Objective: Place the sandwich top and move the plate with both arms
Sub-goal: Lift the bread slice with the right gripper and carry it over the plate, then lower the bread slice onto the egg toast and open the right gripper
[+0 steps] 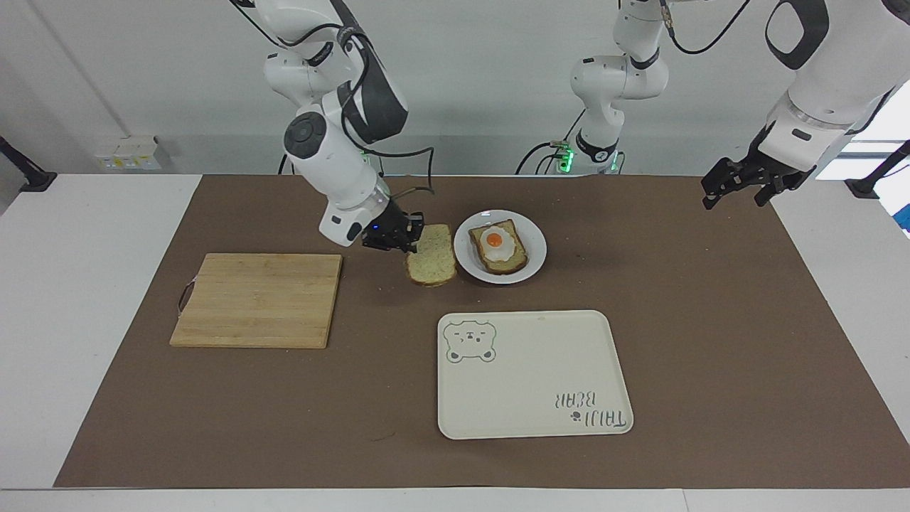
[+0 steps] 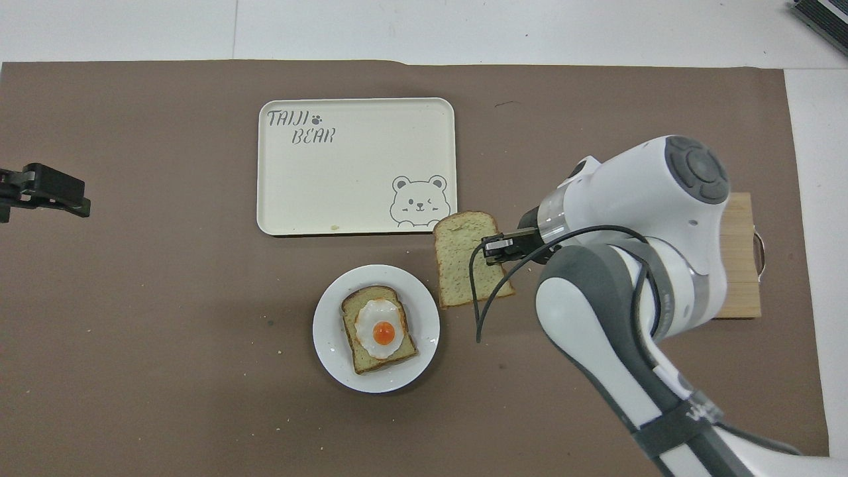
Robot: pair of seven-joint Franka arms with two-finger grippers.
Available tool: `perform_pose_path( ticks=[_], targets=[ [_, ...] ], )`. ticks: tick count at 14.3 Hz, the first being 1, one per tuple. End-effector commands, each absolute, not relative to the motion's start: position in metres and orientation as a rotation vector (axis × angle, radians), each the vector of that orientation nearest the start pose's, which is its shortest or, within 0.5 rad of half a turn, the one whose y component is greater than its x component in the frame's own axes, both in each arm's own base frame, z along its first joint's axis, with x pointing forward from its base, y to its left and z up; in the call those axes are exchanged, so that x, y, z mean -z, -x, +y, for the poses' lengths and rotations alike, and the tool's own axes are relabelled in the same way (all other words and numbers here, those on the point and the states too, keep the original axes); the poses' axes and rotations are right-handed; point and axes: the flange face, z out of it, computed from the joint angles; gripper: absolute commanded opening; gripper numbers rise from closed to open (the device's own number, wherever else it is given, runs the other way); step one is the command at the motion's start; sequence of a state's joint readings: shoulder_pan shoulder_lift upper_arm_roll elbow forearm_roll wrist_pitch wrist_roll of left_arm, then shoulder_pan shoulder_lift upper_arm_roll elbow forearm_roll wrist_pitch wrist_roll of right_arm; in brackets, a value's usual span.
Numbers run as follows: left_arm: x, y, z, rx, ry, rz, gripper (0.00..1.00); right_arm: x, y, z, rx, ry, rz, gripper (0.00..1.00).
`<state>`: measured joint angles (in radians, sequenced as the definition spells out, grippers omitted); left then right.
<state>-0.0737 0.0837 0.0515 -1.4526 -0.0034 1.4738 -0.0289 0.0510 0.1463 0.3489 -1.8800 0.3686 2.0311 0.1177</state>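
Next, my right gripper puts the sandwich top down on the fried egg on the small white plate (image 2: 370, 320).
My right gripper (image 1: 412, 238) is shut on one edge of the sandwich top (image 1: 432, 264), a plain speckled bread slice with a brown crust. It holds the slice in the air over the brown mat, just beside the plate toward the right arm's end. They also show in the overhead view: gripper (image 2: 493, 250), slice (image 2: 467, 262). The small white plate (image 1: 534, 249) (image 2: 328, 331) holds a bread slice topped with a fried egg (image 1: 498, 245) (image 2: 381, 329). My left gripper (image 1: 736, 186) (image 2: 46, 192) waits open and empty, raised over the mat's edge at the left arm's end.
A wooden cutting board (image 1: 259, 299) (image 2: 739, 265) lies bare at the right arm's end. A cream rectangular tray (image 1: 533, 373) (image 2: 358, 165) with a bear drawing lies farther from the robots than the plate. A brown mat covers the table.
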Motion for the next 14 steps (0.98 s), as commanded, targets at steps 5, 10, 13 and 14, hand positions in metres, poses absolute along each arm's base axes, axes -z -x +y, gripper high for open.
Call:
perform_pose_path(
  ticks=[5,10,13,14],
  targets=[
    [-0.627,-0.564,-0.013,-0.111,3.139,-0.019,1.00,-0.426,-0.511,0.341,-0.154,2.691,-0.115,0.00],
    [-0.627,-0.564,-0.013,-0.111,3.138,-0.019,1.00,-0.387,-0.494,0.373,-0.227,2.695,-0.153,0.00],
    [-0.627,-0.564,-0.013,-0.111,3.138,-0.019,1.00,-0.357,-0.483,0.384,-0.177,2.703,-0.138,0.00],
    [-0.628,-0.563,-0.013,-0.108,3.139,-0.019,1.00,-0.346,-0.475,0.391,-0.195,2.709,-0.156,0.00]
  ],
)
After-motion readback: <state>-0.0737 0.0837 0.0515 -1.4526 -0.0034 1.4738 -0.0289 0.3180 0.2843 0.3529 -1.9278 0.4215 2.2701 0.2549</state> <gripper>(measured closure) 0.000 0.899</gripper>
